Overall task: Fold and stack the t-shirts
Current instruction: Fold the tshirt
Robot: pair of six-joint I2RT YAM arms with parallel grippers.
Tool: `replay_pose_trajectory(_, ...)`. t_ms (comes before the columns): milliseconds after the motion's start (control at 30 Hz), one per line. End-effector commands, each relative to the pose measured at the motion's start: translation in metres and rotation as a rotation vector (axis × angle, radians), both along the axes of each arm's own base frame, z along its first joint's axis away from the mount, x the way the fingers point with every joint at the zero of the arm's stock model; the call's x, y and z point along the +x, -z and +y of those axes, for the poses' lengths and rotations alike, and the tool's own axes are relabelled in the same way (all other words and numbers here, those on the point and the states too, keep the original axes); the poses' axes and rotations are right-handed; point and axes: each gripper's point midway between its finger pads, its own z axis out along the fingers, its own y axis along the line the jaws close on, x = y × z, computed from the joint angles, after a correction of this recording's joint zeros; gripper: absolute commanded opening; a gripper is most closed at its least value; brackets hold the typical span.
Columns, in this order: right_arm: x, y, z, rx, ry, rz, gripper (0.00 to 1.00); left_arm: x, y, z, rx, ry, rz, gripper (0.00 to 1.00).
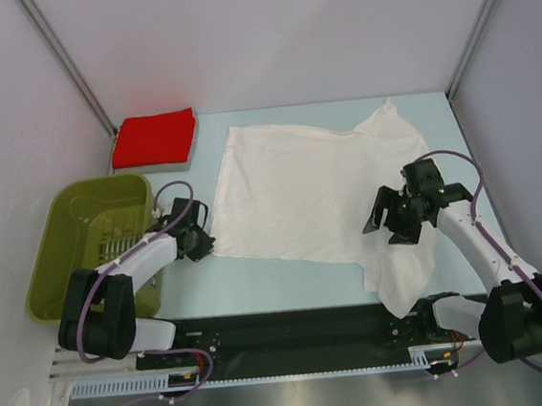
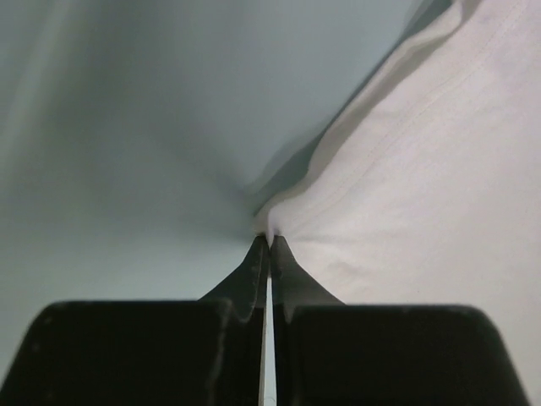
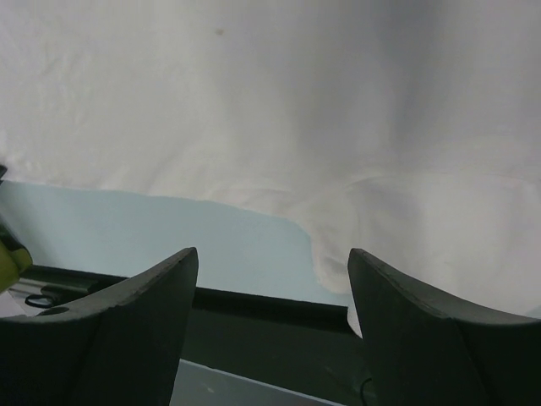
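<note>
The robot's right gripper should close on the hanging tip (image 1: 400,312) of the white t-shirt, where the cloth droops over the near edge of the table.
The white t-shirt (image 1: 308,185) lies spread across the middle of the table, one part hanging over the near edge at the right. My left gripper (image 1: 208,245) is shut on its near left corner; in the left wrist view (image 2: 269,238) a pinch of white cloth (image 2: 406,186) sits between the closed fingertips. My right gripper (image 1: 386,229) is open and empty, hovering over the shirt's near right part; the right wrist view (image 3: 272,258) shows the white t-shirt (image 3: 279,101) beyond its spread fingers. The red t-shirt (image 1: 155,137) lies folded at the back left.
An olive-green plastic basket (image 1: 69,246) stands at the left, beside my left arm. A black rail (image 1: 293,330) runs along the table's near edge. White walls and metal posts close in the sides and back.
</note>
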Motion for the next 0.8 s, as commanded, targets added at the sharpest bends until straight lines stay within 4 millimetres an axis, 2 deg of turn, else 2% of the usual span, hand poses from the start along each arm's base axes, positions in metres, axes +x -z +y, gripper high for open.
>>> replay_pose_trajectory(0,0.015,0.013,-0.025,-0.080,0.077,0.007,0.77,0.010,-0.026,0.007,0.069,0.084,-0.080,0.00)
replay_pose_trajectory(67,0.024,0.023,-0.036,-0.105,0.118,0.034,0.73,0.014,-0.034,0.007,0.080,0.115,-0.097,0.00)
replay_pose_trajectory(133,0.032,0.025,-0.062,-0.138,0.220,0.062,0.70,0.021,-0.045,0.004,0.085,0.164,-0.127,0.00)
replay_pose_trajectory(200,0.033,0.030,-0.075,-0.125,0.293,0.096,0.67,0.026,-0.051,0.002,0.095,0.208,-0.145,0.00)
replay_pose_trajectory(300,0.023,0.033,-0.106,-0.152,0.414,0.156,0.66,0.044,-0.063,-0.002,0.116,0.259,-0.177,0.00)
replay_pose_trajectory(333,0.019,0.034,-0.117,-0.157,0.451,0.170,0.66,0.055,-0.070,-0.003,0.122,0.264,-0.194,0.00)
replay_pose_trajectory(433,0.017,0.038,-0.133,-0.207,0.481,0.178,0.63,0.075,-0.084,-0.007,0.138,0.288,-0.240,0.00)
replay_pose_trajectory(533,0.028,0.046,-0.121,-0.150,0.436,0.160,0.53,0.090,-0.090,-0.010,0.140,0.298,-0.258,0.00)
replay_pose_trajectory(567,0.030,0.048,-0.112,-0.157,0.403,0.161,0.53,0.092,-0.086,-0.012,0.131,0.310,-0.247,0.00)
replay_pose_trajectory(633,0.041,0.056,-0.114,-0.208,0.382,0.148,0.53,0.098,-0.089,-0.012,0.134,0.313,-0.255,0.00)
replay_pose_trajectory(667,0.045,0.058,-0.108,-0.211,0.358,0.136,0.53,0.101,-0.089,-0.011,0.137,0.313,-0.256,0.00)
replay_pose_trajectory(767,0.062,0.074,-0.096,-0.177,0.334,0.136,0.53,0.108,-0.085,0.001,0.125,0.278,-0.243,0.00)
